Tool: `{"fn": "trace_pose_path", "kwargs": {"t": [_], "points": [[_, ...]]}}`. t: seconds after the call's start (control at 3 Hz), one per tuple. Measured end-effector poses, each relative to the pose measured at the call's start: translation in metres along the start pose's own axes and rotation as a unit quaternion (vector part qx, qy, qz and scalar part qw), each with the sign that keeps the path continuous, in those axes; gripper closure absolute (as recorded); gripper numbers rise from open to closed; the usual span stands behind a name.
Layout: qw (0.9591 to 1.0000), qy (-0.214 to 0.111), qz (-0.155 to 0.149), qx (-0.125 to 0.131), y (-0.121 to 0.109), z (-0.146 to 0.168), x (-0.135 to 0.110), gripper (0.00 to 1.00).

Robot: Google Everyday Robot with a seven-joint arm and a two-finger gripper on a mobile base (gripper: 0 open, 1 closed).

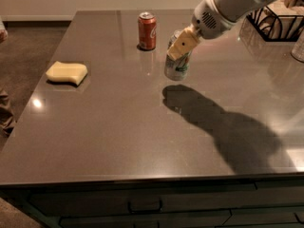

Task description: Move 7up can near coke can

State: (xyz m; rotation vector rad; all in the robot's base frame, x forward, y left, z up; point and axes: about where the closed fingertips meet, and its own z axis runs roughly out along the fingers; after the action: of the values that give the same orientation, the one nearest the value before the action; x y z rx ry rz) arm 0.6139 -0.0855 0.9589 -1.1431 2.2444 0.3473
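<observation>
Next, I let go of the 7up can with my gripper on the grey table (159,58), close beside the coke can and a little nearer the front edge.
The 7up can (176,64), silver-white with green markings, is upright in the middle back of the grey table (118,137). My gripper (182,43) comes in from the upper right and is shut on the can's upper part, with a tan finger (183,42) across its front. I cannot tell whether the can rests on the table or hangs just above it. The coke can (147,31), orange-red with white script, stands upright a short way to the left and behind, apart from the 7up can.
A yellow sponge (67,72) lies on the table at the left. A black wire basket (278,25) stands at the back right corner. The arm's dark shadow (223,127) falls across the table's right half. The table's front edge runs along the bottom.
</observation>
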Motion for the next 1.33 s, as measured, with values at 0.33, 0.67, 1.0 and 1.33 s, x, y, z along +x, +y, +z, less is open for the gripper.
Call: {"fn": "trace_pose_path", "kwargs": {"t": [0.33,0.67,1.0,1.33], "points": [[0.9994,-0.001,0.019,0.03,-0.027,0.015,-0.013,1.0],[0.9982,-0.003,0.032,0.05,-0.053,0.034,-0.024,1.0],[0.9972,-0.003,0.039,0.063,-0.074,0.052,-0.033,1.0],[0.9969,-0.001,0.044,0.066,-0.091,0.071,-0.044,1.0]]}}
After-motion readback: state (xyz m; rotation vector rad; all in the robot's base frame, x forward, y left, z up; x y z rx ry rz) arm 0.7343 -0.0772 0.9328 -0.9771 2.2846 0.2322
